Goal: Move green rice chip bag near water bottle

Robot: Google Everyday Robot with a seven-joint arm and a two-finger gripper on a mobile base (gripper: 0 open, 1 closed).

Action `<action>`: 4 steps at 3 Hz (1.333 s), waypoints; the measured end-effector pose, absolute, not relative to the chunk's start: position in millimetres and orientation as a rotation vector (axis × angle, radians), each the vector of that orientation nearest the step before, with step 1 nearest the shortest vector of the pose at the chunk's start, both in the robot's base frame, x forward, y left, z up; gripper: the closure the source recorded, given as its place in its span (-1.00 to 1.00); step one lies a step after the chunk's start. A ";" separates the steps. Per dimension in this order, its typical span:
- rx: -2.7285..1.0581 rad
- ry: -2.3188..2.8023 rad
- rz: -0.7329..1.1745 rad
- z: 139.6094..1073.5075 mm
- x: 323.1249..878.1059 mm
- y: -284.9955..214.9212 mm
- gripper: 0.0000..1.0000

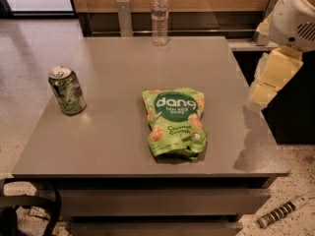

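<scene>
The robot's gripper will next go to the green rice chip bag's middle [179, 123], beside the near edge of its "dang" circle, and close there.
The green rice chip bag [174, 122] lies flat near the middle of the grey table [118, 146], its "dang" circle facing up. The water bottle [159, 16] stands upright at the table's far edge, well behind the bag. My gripper [269, 80] is a cream-coloured piece hanging from the white arm [295, 14] at the right, above the table's right edge. It is to the right of the bag, apart from it, and holds nothing that I can see.
A green soda can [67, 90] stands on the left side of the table. A dark counter [290, 102] sits right of the table. A striped tool [280, 213] lies on the floor at the lower right. Part of what looks like a black chair is at the lower left.
</scene>
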State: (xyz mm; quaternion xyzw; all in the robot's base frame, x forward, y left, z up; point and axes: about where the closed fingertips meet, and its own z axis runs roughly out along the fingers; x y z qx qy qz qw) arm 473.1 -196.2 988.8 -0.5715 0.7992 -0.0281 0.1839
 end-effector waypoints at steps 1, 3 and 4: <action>-1.484 2.325 0.107 970.0 506.4 -150.8 -1.00; -1.347 2.461 0.271 937.6 505.5 -83.0 -1.00; -1.224 2.583 0.312 905.6 499.2 -73.5 -1.00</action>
